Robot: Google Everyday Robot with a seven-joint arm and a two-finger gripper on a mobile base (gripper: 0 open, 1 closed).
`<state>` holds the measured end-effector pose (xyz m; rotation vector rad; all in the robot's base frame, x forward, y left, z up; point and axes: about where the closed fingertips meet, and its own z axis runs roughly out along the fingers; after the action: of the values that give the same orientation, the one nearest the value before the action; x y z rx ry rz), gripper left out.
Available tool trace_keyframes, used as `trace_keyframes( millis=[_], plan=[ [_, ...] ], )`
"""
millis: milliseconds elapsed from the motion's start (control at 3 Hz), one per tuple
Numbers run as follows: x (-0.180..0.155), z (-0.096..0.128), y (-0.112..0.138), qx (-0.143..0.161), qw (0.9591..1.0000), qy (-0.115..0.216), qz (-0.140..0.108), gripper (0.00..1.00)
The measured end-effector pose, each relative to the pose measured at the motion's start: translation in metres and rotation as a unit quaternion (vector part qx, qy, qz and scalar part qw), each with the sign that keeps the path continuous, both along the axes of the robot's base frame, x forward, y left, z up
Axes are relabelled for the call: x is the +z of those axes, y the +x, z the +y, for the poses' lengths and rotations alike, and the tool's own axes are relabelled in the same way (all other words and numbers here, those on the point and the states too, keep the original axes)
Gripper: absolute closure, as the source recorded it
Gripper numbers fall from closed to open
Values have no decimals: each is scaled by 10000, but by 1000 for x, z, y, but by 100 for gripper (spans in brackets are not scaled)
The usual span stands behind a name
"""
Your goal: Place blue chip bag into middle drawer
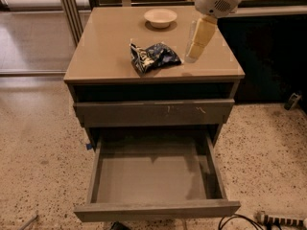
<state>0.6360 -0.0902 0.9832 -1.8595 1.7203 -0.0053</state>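
Observation:
The robot's gripper will next go to the crumpled middle [155,53] of the blue chip bag and close there, leaving both ends of the bag free.
The blue chip bag [154,57] lies crumpled on the tan top of the cabinet [105,47], near its front middle. The middle drawer [156,208] is pulled out wide, and its grey inner floor is bare. My gripper [192,56] hangs from the white arm at the upper right. It points down over the cabinet top, just to the right of the bag and apart from it.
A cream bowl [160,17] sits at the back of the cabinet top. The drawer with white scuffs on its front [153,112] is closed above the open one. Cables and a power strip [278,219] lie on the speckled floor at lower right.

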Motion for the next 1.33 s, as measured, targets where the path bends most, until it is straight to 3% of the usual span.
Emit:
trace_keyframes(
  millis=[333, 667, 1333],
  plan=[
    [-19, 23, 35, 140, 9999, 68, 40, 0],
    [-53, 40, 65, 56, 9997, -93, 239, 0],
    [-107, 46, 94, -130, 9969, -323, 703, 0]
  ],
)
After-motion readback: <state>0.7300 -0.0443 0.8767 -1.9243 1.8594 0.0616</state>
